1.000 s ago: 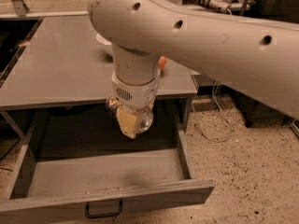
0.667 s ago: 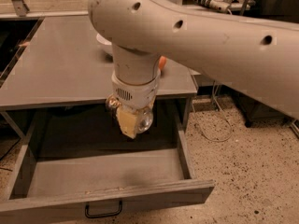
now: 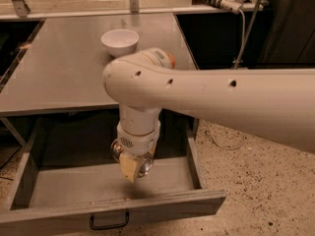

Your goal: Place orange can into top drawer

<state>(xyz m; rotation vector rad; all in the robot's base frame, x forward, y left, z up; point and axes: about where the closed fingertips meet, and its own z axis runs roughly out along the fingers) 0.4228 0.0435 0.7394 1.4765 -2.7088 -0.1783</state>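
Next, I let go of the orange can with my gripper on the drawer's bottom, just behind the black handle [image 3: 120, 182].
The top drawer [image 3: 59, 188] stands pulled open under the grey tabletop, with its black handle [image 3: 109, 222] on the front panel. My gripper [image 3: 131, 165] hangs from the big white arm, over the drawer's middle, still well above its floor. It is shut on the orange can, whose shiny silver metal shows beside the yellowish gripper finger. The rest of the can is hidden by the wrist.
A white bowl [image 3: 119, 41] stands on the grey tabletop [image 3: 64, 73] behind the arm. The drawer's side walls [image 3: 194, 156] flank the gripper. A white cable [image 3: 246, 28] hangs at the back right. Speckled floor lies to the right.
The gripper with the can has gone down and forward, from table-edge height to about the open drawer's rim. The arm now leaves the white bowl uncovered.
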